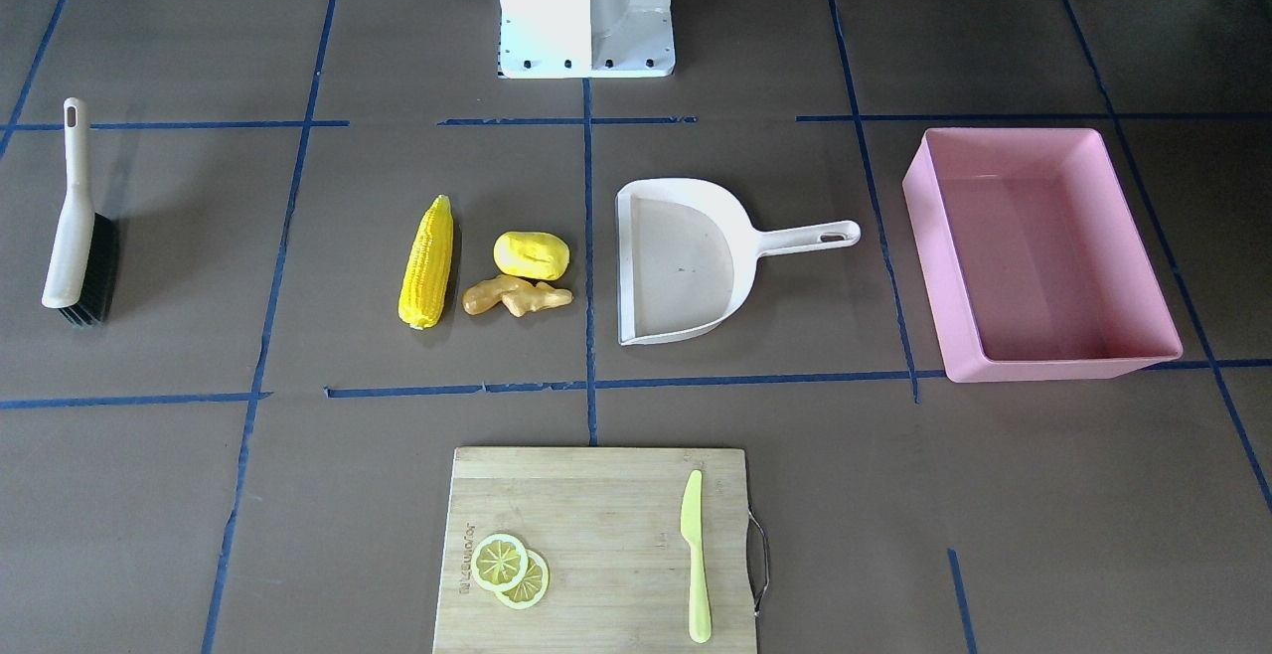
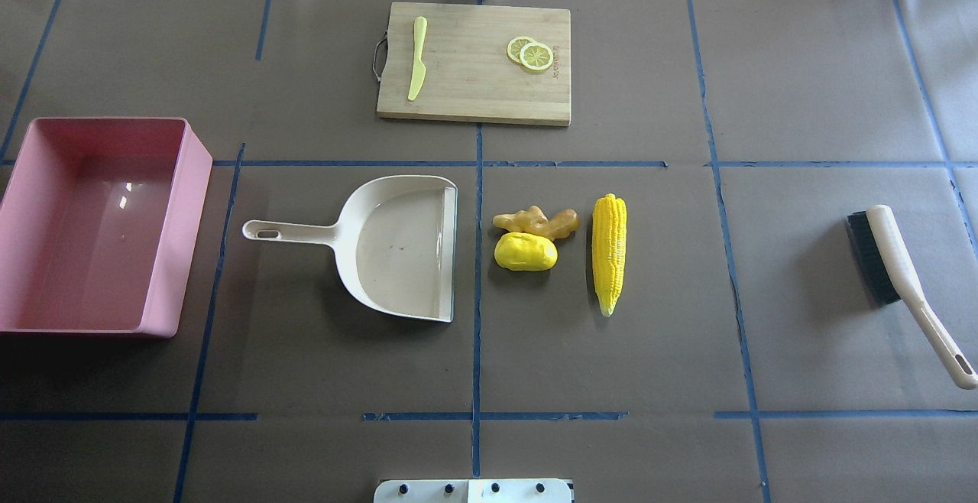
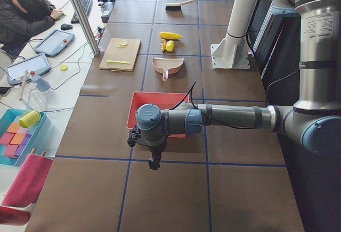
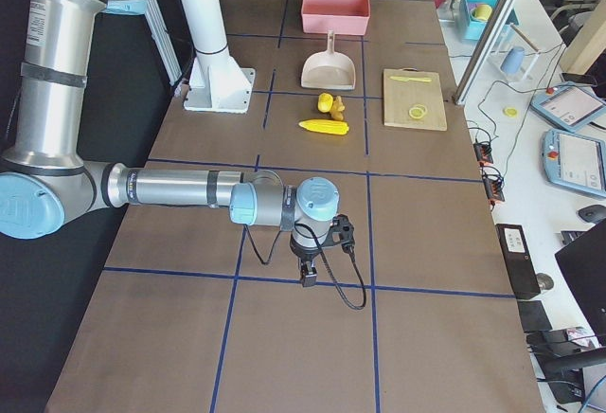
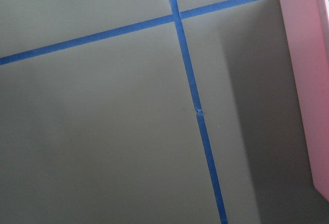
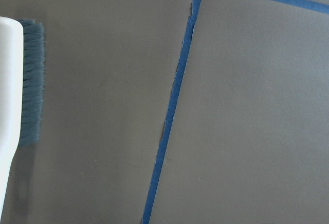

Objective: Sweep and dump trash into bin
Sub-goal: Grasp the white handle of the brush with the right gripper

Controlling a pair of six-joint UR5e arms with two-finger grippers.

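The cream hand brush has dark bristles. Next, my right gripper should move to the middle of the handle [image 1: 77, 158] on that brush and close there, above the bristles.
The corn cob [image 2: 610, 252], the yellow potato lump [image 2: 525, 251] and the ginger root [image 2: 536, 222] lie together mid-table, just right of the cream dustpan's [image 2: 397, 247] open mouth. The empty pink bin [image 2: 92, 224] stands at the far left. My left gripper [image 3: 154, 163] shows only in the exterior left view, hanging over bare table beyond the bin; I cannot tell if it is open. My right gripper [image 4: 309, 278] shows in the exterior right view and at the top edge of the exterior left view, far from the trash. The bin's wall [image 5: 308, 80] edges the left wrist view.
A cream hand brush [image 2: 901, 281] with dark bristles lies at the far right and also shows in the right wrist view [image 6: 15, 90]. A wooden cutting board [image 2: 474, 86] at the far side holds lemon slices [image 2: 530, 53] and a yellow-green knife [image 2: 417, 56].
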